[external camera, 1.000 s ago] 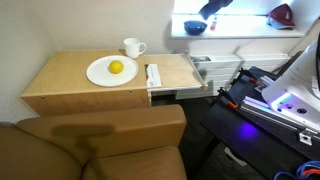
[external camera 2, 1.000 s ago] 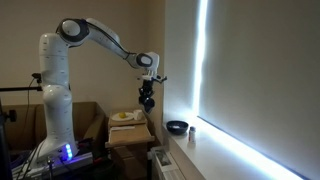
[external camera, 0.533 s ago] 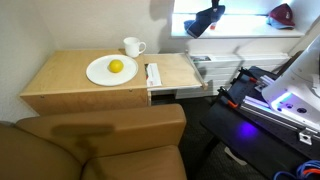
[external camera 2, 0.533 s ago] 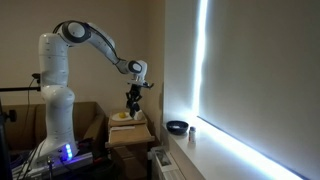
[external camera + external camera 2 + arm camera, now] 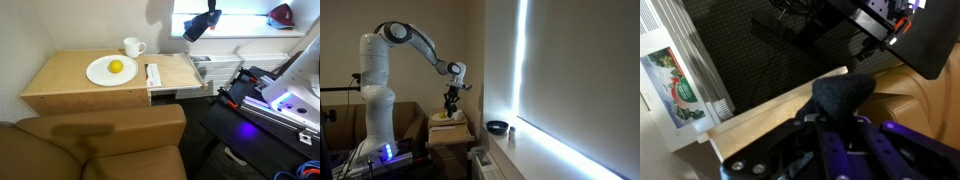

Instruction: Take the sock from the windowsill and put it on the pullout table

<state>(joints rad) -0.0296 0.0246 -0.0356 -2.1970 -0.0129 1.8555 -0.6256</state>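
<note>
The dark sock will be released from my gripper on the bare pullout table (image 5: pixel 178 73) next to the white folded item.
A dark sock (image 5: pixel 845 92) sits pinched between my gripper's (image 5: pixel 835 120) two fingers, bunched up above the jaws. In an exterior view the gripper (image 5: pixel 198 26) hangs with the dark sock (image 5: pixel 192 33) in the air in front of the windowsill (image 5: pixel 245 32), above the far right corner of the light wooden pullout table (image 5: pixel 175 72). In an exterior view the gripper (image 5: pixel 450 102) is low over the table (image 5: pixel 448 132). The wrist view shows the table's wooden edge (image 5: pixel 770 112) just below the sock.
On the wooden table stand a white plate (image 5: pixel 104 73) with a yellow fruit (image 5: pixel 116 67), a white mug (image 5: pixel 133 47) and a white folded item (image 5: pixel 153 75). A dark bowl (image 5: pixel 497 127) and a red object (image 5: pixel 283 13) are on the sill. A brown armchair (image 5: pixel 100 140) is in front.
The gripper has come down and away from the windowsill toward the table, carrying the sock. Over the last half second it moved only a little.
</note>
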